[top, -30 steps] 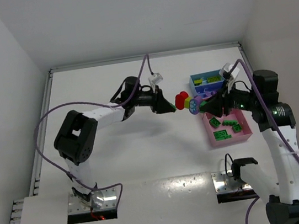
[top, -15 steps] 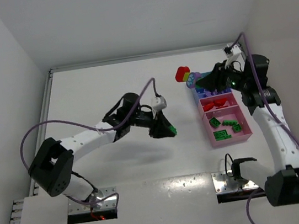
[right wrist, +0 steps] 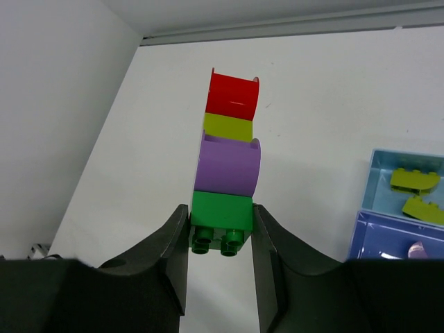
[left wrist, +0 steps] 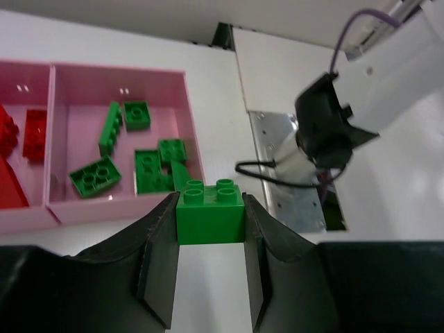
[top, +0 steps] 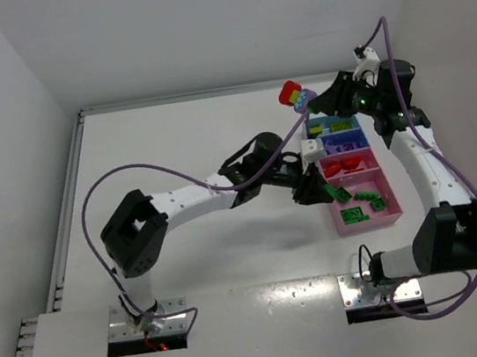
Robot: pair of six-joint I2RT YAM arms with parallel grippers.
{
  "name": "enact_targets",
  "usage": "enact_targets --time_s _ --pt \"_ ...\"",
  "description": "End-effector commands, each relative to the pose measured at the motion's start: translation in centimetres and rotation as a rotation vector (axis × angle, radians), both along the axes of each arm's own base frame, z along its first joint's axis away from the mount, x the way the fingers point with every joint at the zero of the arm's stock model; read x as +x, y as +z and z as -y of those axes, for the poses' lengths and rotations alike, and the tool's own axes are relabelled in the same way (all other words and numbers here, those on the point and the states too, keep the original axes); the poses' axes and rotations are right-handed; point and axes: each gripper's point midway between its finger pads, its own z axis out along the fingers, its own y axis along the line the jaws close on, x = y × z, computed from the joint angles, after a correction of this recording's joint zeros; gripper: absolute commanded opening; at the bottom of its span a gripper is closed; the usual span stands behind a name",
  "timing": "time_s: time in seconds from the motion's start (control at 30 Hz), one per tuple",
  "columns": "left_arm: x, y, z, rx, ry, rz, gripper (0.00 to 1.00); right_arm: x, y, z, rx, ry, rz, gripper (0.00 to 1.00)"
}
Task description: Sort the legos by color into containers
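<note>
The green lego will go down against the long thin green lego in the pink tray (top: 368, 203) (left wrist: 135, 136) when I put it there with my left gripper.
My left gripper (left wrist: 210, 208) is shut on a green lego (left wrist: 210, 215) and holds it just in front of the pink tray's green compartment (left wrist: 182, 111), which holds several green legos (left wrist: 95, 175). In the top view it (top: 319, 194) is at the pink tray's left wall (top: 332, 210). My right gripper (right wrist: 222, 223) is shut on the green bottom brick (right wrist: 222, 214) of a stack with purple (right wrist: 229, 163), yellow-green (right wrist: 229, 127) and red (right wrist: 234, 94) bricks. It holds the stack (top: 292, 95) in the air behind the trays.
The row of containers runs along the right: a light blue tray (top: 313, 124) with yellow-green legos (right wrist: 413, 180), a darker blue tray (top: 362, 137) with purple ones, and the pink tray's red compartment (top: 369, 157). The back wall rail lies just beyond the stack.
My left arm swung right from the table's middle to the pink tray, carrying the green lego. My right arm moved the stack much further back.
</note>
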Motion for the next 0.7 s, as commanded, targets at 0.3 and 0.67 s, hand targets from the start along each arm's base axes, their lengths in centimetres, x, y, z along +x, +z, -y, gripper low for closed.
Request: enact_targets --time_s 0.3,0.67 --pt "1.4 -0.7 8.3 -0.053 0.086 0.025 0.08 3.0 2.5 3.3 0.05 -0.115 0.051 0.0" --pt "3.0 -5.5 10.9 -0.002 0.116 0.023 0.36 2.8 2.3 5.2 0.054 -0.155 0.042 0.0"
